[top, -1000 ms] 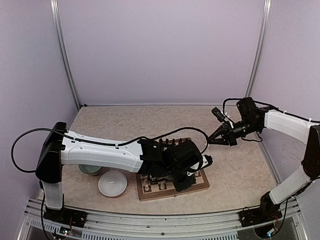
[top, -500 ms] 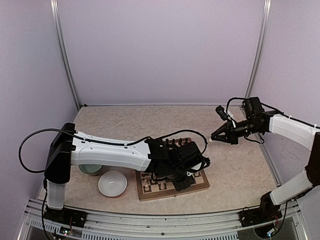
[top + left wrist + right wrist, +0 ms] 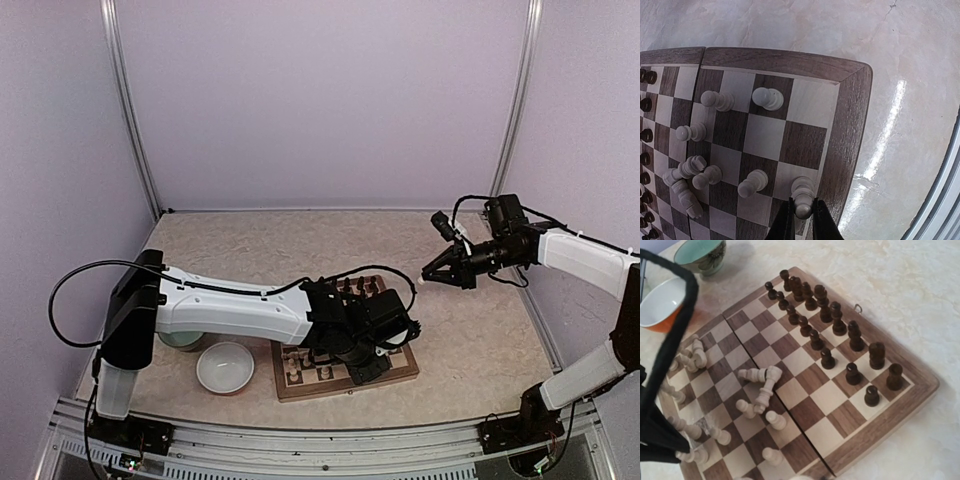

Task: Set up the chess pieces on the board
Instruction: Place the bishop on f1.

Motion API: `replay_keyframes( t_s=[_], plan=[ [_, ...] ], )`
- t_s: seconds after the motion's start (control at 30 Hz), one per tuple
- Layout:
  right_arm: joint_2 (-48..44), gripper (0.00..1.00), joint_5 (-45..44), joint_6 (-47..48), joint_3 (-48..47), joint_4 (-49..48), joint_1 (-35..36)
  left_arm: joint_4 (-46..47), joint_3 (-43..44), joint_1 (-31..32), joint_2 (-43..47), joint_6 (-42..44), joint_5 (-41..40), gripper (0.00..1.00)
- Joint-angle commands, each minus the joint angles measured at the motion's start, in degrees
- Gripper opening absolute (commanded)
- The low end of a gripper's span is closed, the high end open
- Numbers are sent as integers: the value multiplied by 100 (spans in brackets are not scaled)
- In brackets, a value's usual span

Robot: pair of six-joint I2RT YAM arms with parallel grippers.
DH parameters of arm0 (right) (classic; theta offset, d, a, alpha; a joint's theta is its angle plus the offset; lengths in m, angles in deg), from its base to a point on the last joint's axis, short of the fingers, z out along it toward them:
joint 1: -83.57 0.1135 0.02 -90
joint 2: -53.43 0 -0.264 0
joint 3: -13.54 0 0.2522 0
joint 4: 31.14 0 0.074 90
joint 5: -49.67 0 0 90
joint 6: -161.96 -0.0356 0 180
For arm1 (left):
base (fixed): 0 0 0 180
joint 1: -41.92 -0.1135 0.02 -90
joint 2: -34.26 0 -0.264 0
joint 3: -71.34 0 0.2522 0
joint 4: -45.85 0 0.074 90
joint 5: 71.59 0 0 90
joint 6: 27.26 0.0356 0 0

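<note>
The robot's right gripper needs to set the cream piece down on the board's near corner square [image 3: 399, 363] that is farthest from the white bowl.
The board [image 3: 400, 373] lies at the table's near middle, under my left arm. In the left wrist view my left gripper [image 3: 802, 220] is shut on the top of a cream piece [image 3: 802, 192], which stands on an edge square by the board's border [image 3: 850, 125]. Other cream pieces [image 3: 765, 98] stand or lie nearby. From the right wrist view, dark pieces [image 3: 840, 340] stand in two rows, and cream pieces [image 3: 760, 385] are scattered, some toppled. My right gripper [image 3: 428, 278] hovers above the board's far right corner, jaws shut on another cream piece.
A white bowl [image 3: 225, 366] sits left of the board, with a green bowl [image 3: 178, 341] behind it under the left arm. The right wrist view shows both, the green bowl [image 3: 702, 255] and the white bowl with an orange outside [image 3: 660, 305]. A black cable [image 3: 670, 340] crosses that view.
The right gripper drew back to the right, then held still. The left arm edged to the right over the board, its jaws still shut.
</note>
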Motion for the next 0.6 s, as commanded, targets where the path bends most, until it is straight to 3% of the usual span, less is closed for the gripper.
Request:
replay_keyframes(
  t_s=[0.0,0.57],
  plan=[
    [56,2,71,44,56,-16,-54,-119,154,-47,-108,28,-81,2],
    [62,2,92,63,51,3,-54,-90,223,-45,13,5,-143,26]
  ],
)
